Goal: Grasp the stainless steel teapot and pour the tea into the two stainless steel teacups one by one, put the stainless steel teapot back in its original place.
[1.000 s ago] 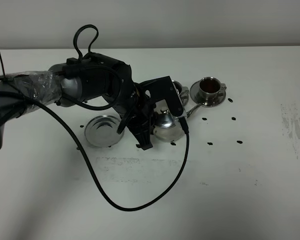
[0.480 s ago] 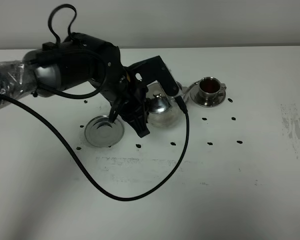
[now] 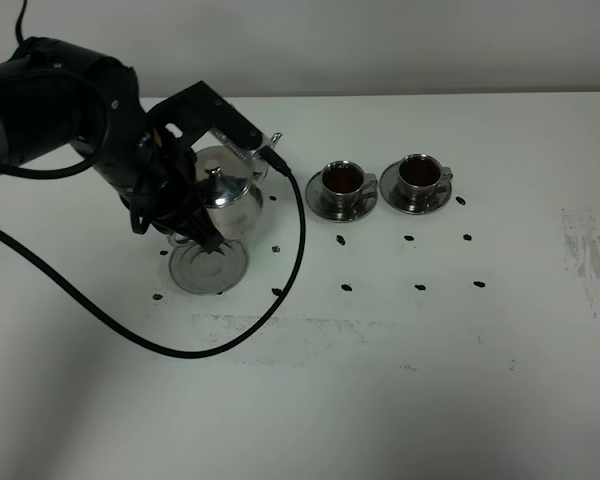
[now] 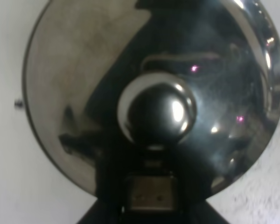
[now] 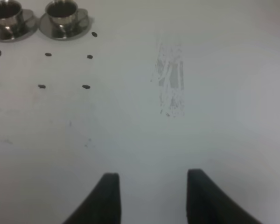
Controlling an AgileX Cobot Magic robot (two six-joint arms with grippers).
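Observation:
Next, my left gripper releases the stainless steel teapot on the middle of the flat steel disc [image 3: 209, 266]. The teapot hangs over that disc's far edge now.
The stainless steel teapot [image 3: 230, 198] stands upright in my left gripper [image 3: 193, 226], which is shut on its handle side. It hangs just over the far edge of the flat steel disc [image 3: 208, 268]. Its thin spout [image 3: 271, 146] points toward the cups. In the left wrist view the lid and knob [image 4: 156, 112] fill the frame. The two stainless steel teacups [image 3: 342, 180] [image 3: 420, 174] sit on their saucers to the right, both holding dark tea. They also show in the right wrist view [image 5: 7, 10] [image 5: 64, 9]. My right gripper [image 5: 154, 198] is open and empty over bare table.
Small dark marks [image 3: 418, 288] dot the white table around the cups and the disc. A black cable [image 3: 280, 290] loops from the left arm across the table in front of the disc. A scuffed patch [image 3: 585, 255] lies at the far right.
My left arm has carried the teapot left, from beside the cups to over the steel disc. The left cup, hidden by the arm before, is now in view.

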